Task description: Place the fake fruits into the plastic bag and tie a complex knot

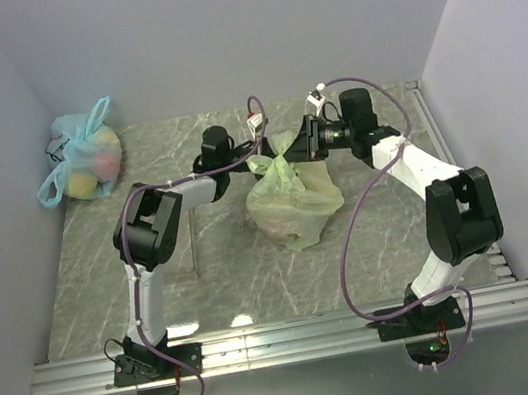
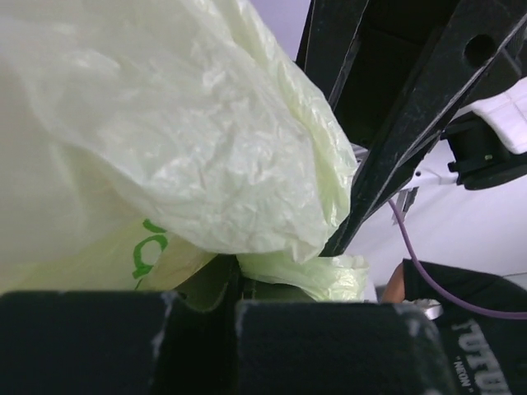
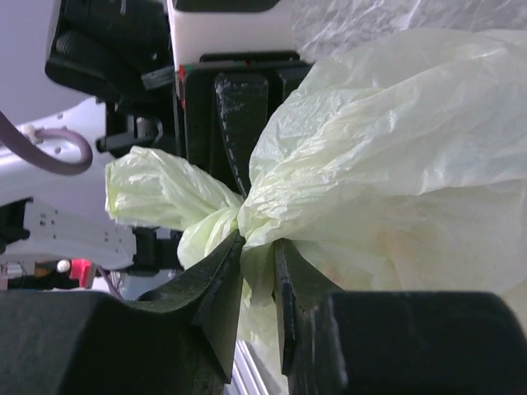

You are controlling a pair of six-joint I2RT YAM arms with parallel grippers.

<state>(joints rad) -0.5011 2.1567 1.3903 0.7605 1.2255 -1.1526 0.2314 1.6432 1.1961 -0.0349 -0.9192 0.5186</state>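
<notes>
My right gripper will open, back away and pinch the bag's loose end (image 3: 261, 278) before pulling, because it holds the neck of the bag too close to my left gripper.
The pale green plastic bag (image 1: 290, 203) sits bulging in the middle of the table, its top gathered into a twisted neck (image 3: 247, 222). The fake fruits show only as faint pale and reddish shapes through its skin (image 1: 300, 230). My left gripper (image 1: 259, 154) comes in from the left at the bag's top. In the left wrist view it (image 2: 239, 284) is shut, with green plastic coming out at its tips. My right gripper (image 1: 289, 153) faces it from the right. Its jaws (image 3: 259, 247) pinch the neck, with plastic filling the gap between them.
A light blue knotted bag (image 1: 84, 165) with pale fruits lies in the back left corner. A clear tray (image 1: 188, 243) is faintly visible left of the green bag. Walls close in on three sides, and a metal rail (image 1: 287, 335) runs along the near edge.
</notes>
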